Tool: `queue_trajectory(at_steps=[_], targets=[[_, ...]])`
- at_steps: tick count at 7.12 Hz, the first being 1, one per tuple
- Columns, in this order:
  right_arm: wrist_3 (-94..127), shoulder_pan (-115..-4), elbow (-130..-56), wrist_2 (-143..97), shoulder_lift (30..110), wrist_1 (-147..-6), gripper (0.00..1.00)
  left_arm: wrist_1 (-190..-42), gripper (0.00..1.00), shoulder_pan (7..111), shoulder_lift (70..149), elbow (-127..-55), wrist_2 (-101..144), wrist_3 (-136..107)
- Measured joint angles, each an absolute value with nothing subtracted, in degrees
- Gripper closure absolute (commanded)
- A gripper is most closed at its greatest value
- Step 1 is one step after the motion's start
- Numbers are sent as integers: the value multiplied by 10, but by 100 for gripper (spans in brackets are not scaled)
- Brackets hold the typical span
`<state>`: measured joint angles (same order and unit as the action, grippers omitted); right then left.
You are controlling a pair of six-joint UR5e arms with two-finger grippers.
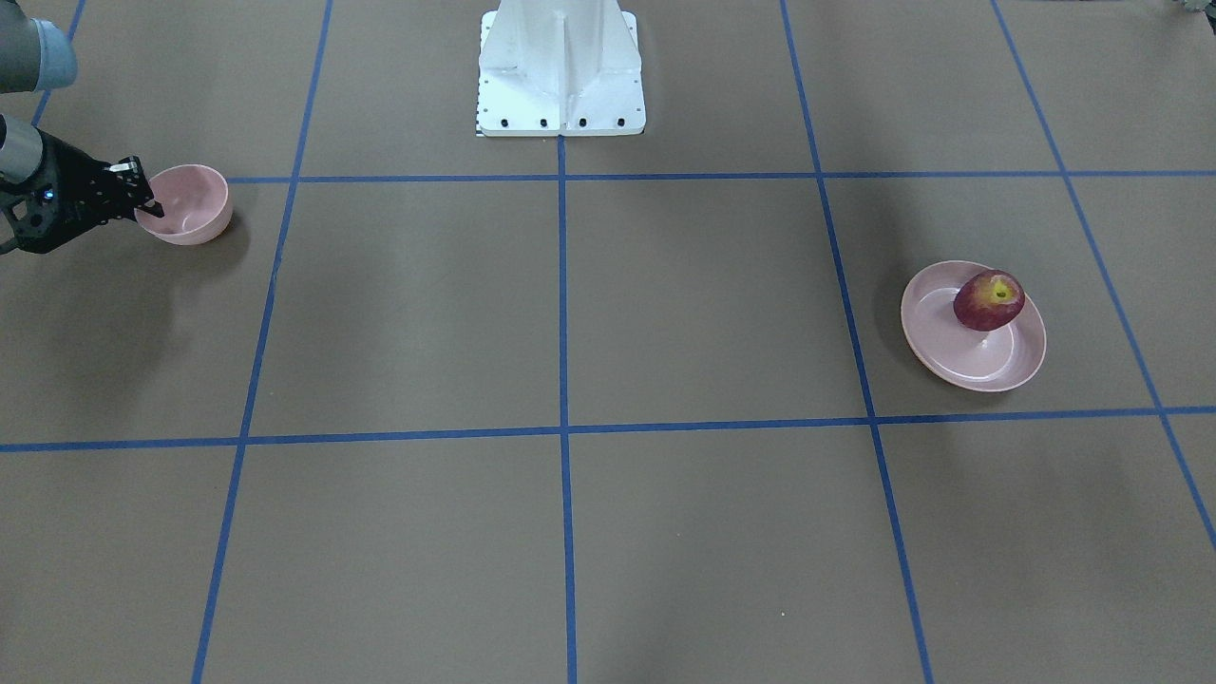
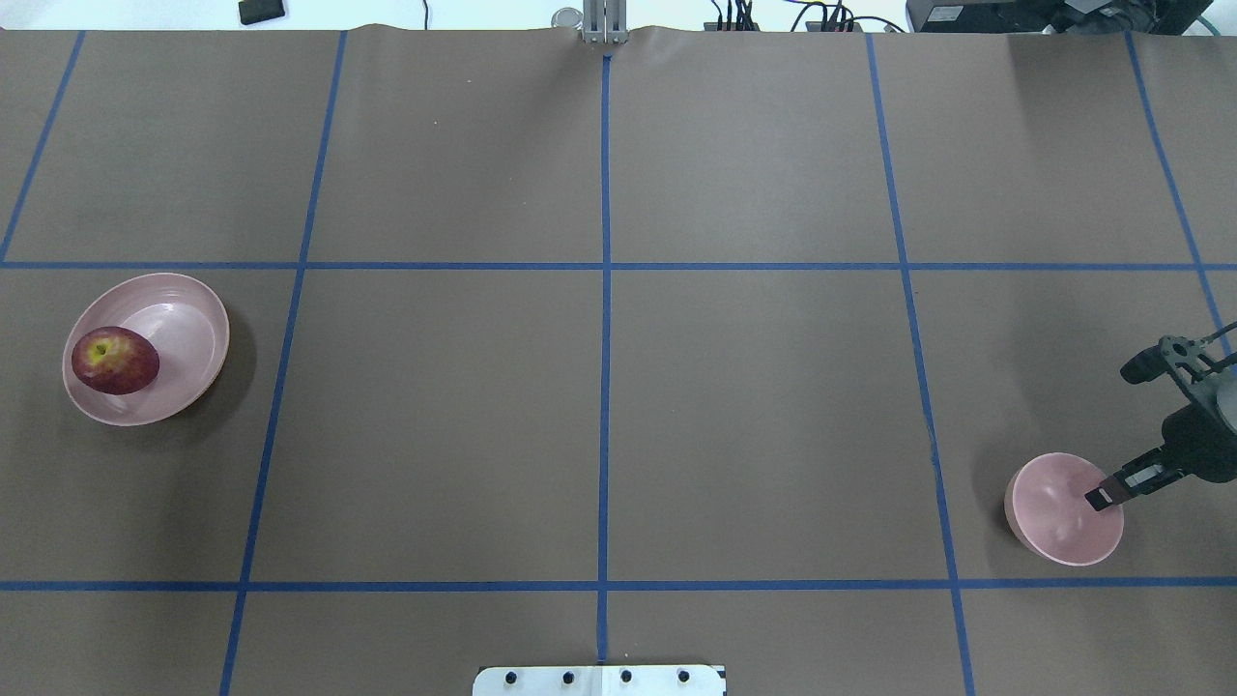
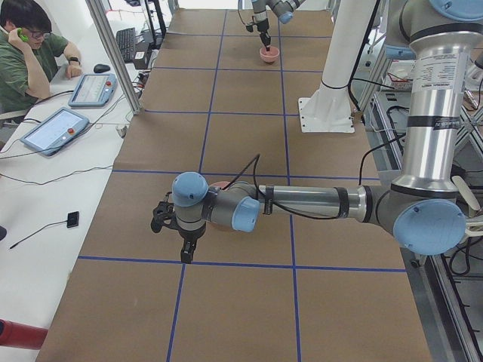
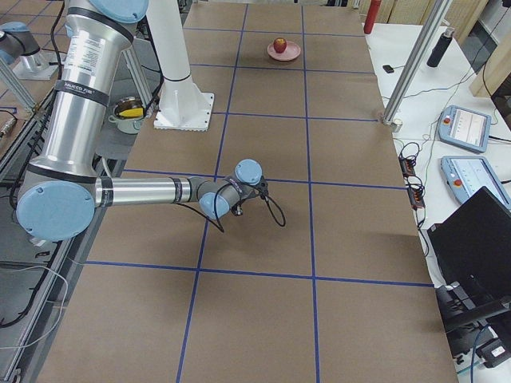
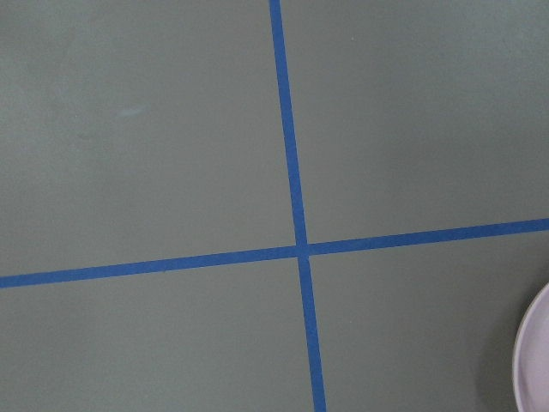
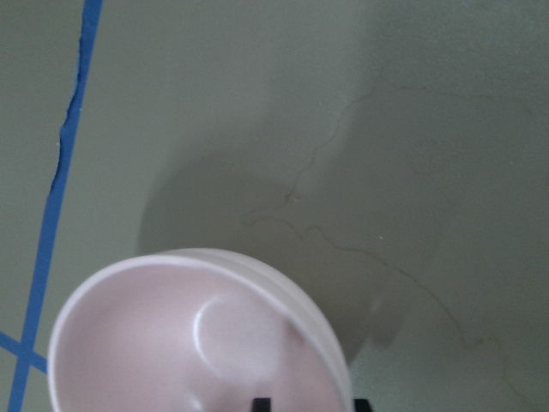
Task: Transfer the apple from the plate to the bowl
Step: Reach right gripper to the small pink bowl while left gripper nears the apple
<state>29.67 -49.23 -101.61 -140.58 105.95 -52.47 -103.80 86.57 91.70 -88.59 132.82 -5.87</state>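
Observation:
My left gripper is going to close around the middle of the dark-red apple (image 1: 987, 300), where the apple lies on the wide pink plate.
The dark-red apple (image 2: 115, 361) lies on the wide pink plate (image 2: 184, 319) at the table's left end; it also shows in the front view (image 1: 989, 300) on the plate (image 1: 1007, 361). The small deep pink bowl (image 2: 1053, 512) is at the right end. My right gripper (image 2: 1100, 499) is closing on the bowl's rim, one finger inside and one outside, as the right wrist view shows (image 6: 310, 403). My left gripper (image 3: 185, 253) hangs beside the plate, seen only from the side; I cannot tell whether it is open or shut.
Brown table with blue tape grid lines (image 2: 605, 290). The white robot base (image 1: 560, 71) stands at mid table. The left wrist view shows only a sliver of the plate's rim (image 5: 536, 360). Operator desks with tablets (image 3: 56, 128) lie beyond the table's far edge.

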Motion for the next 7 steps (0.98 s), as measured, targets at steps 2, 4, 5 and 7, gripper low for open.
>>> queue_trajectory(at_steps=[2, 4, 5, 7], targets=[[316, -508, -1031, -1429, 1058, -523, 100, -1041, 1, 853, 925, -888, 1328, -110], [351, -571, -1045, -1488, 1041, -525, 100, -1058, 1, 795, 932, -901, 1325, -206], [385, -601, -1046, -1513, 1022, -527, 100, -1068, 2, 760, 936, -914, 1322, -265], [470, -633, -1044, -1529, 965, -548, 100, -1078, 2, 693, 942, -949, 1311, -365]])
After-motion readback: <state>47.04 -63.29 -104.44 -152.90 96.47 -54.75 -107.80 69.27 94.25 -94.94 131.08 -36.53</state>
